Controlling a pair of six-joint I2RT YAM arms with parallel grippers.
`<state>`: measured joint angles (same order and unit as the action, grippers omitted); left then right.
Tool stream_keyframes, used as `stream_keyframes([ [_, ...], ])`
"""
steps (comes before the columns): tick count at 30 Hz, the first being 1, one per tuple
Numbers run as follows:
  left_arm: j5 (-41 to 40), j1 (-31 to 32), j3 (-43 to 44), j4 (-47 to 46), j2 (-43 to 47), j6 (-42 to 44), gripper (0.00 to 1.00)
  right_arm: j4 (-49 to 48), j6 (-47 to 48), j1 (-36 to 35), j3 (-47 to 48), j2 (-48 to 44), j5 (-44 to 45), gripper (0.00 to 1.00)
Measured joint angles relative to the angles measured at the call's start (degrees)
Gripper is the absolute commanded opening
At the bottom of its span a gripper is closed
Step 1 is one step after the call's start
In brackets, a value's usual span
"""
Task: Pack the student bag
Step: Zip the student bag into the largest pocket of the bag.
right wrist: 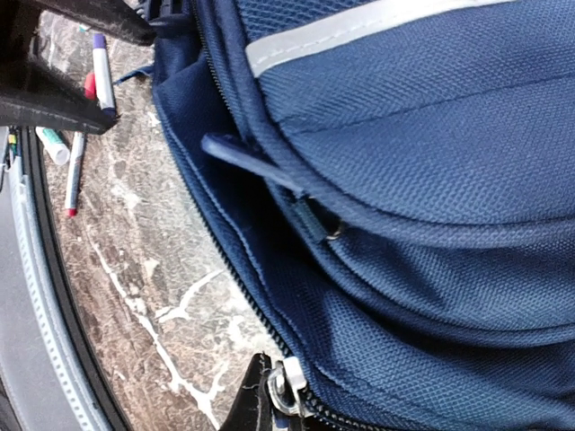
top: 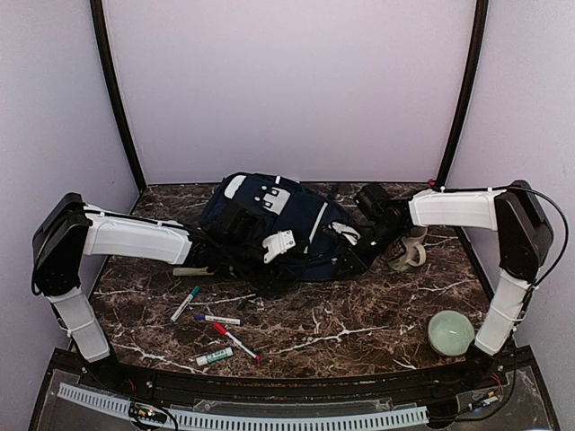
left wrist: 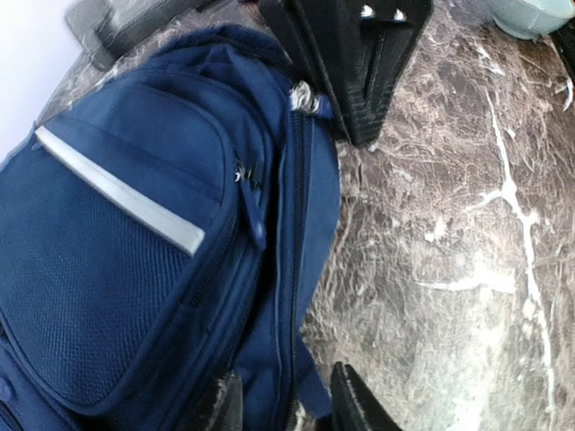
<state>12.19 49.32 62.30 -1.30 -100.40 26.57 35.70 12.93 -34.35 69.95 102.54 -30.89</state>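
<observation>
Next, my right gripper opens, as the bag's zipped edge beside the zipper pull lies loose, while my left gripper pinches that zipped edge (right wrist: 241, 285) before I draw the zip.
The student bag (top: 269, 224), navy with grey stripes and a white patch, lies at the back middle of the table. My left gripper (top: 216, 253) is at its left side. In the left wrist view (left wrist: 286, 395) its two fingers straddle the bag's zipped edge (left wrist: 296, 269), open around the fabric. My right gripper (top: 364, 247) is at the bag's right side. In the right wrist view (right wrist: 274, 404) one black finger shows pressed against the metal zipper pull (right wrist: 289, 384) on the bag's main zip; the other finger is hidden.
Several markers (top: 217, 319) lie loose on the marble in front of the bag, and a white stick (top: 193, 270) lies by the left arm. A pale green bowl (top: 449, 332) stands front right. A beige mug with a handle (top: 409, 251) sits under the right arm.
</observation>
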Motion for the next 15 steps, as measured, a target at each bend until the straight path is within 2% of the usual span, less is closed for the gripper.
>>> stream_keyframes([
  [2, 1.0, 0.5, 0.0, -1.7, 0.0, -1.2, 0.65, 0.6, 0.1, 0.2, 0.4, 0.0, -0.9, 0.02],
  [6, 3.0, 1.1, 1.3, -5.1, -1.6, -3.8, 0.64, 1.1, 0.1, 0.4, 0.5, 0.0, -2.3, 0.03],
  [15, 6.6, 2.0, 7.1, -13.7, -11.7, -8.9, 0.35, 2.2, 0.1, 0.7, 0.5, 0.0, -4.1, 0.05],
])
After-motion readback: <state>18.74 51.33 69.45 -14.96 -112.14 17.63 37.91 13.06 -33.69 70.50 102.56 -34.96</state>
